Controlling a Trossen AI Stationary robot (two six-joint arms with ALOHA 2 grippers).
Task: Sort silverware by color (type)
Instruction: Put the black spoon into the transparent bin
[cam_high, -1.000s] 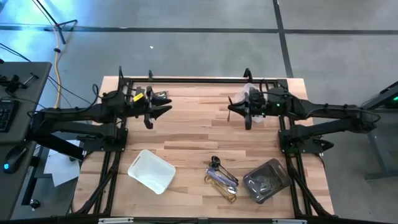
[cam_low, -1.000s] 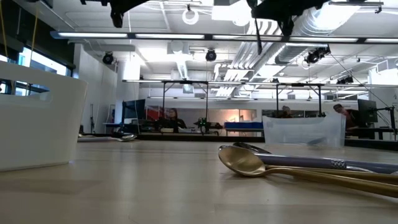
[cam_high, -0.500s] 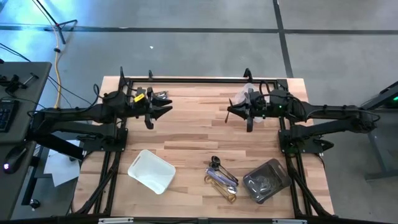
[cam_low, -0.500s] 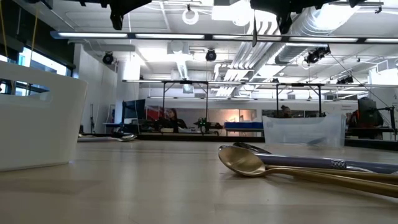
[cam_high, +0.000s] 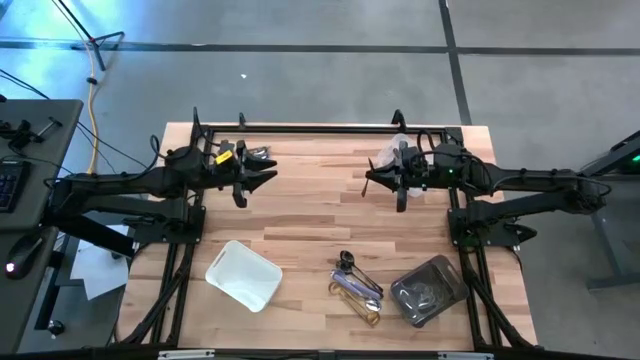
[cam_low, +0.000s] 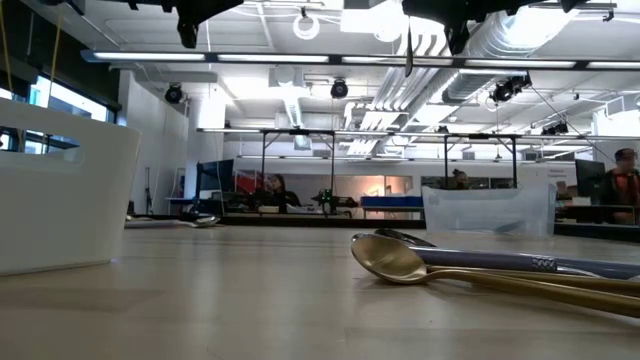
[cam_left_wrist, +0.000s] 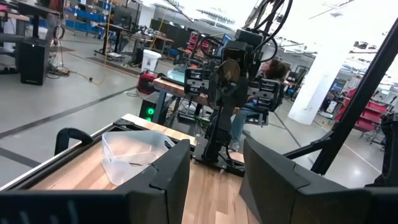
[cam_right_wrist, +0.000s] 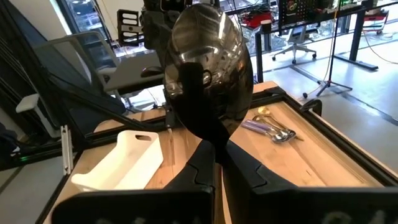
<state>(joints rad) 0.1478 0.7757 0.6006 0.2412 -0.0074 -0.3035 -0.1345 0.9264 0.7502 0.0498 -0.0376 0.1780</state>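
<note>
Next, my right gripper needs to carry the dark spoon, still held high over the table, across and down to the clear tray at the table's far edge (cam_high: 411, 178); it's too early to open.
My right gripper (cam_high: 372, 180) hovers high over the far right part of the table, shut on a dark shiny spoon (cam_right_wrist: 208, 68). The spoon's bowl fills the middle of the right wrist view. My left gripper (cam_high: 268, 172) is open and empty, high over the far left part and facing the right one. Gold, silver and dark silverware (cam_high: 357, 288) lies in a loose pile on the wood near the front. In the low view a gold spoon (cam_low: 395, 258) lies beside a silver one (cam_low: 480, 260). More pieces lie in a clear tray (cam_high: 428, 290). My right gripper pinches the spoon between its two fingers at the neck of the handle (cam_right_wrist: 215, 144), just below the bowl. The fingers come level from the table's right side. The spoon is lifted clear and stands upright, bowl up, with its thin handle (cam_low: 408, 55) hanging below the fingers.
A white tray (cam_high: 243, 274) sits near the front left. A second clear tray (cam_left_wrist: 134, 152) stands at the far edge by the right arm. A black frame (cam_high: 320, 128) borders the table. People move in the room beyond.
My right gripper has shifted only very slightly with the spoon, staying shut. The silverware and trays on the table have not moved.
</note>
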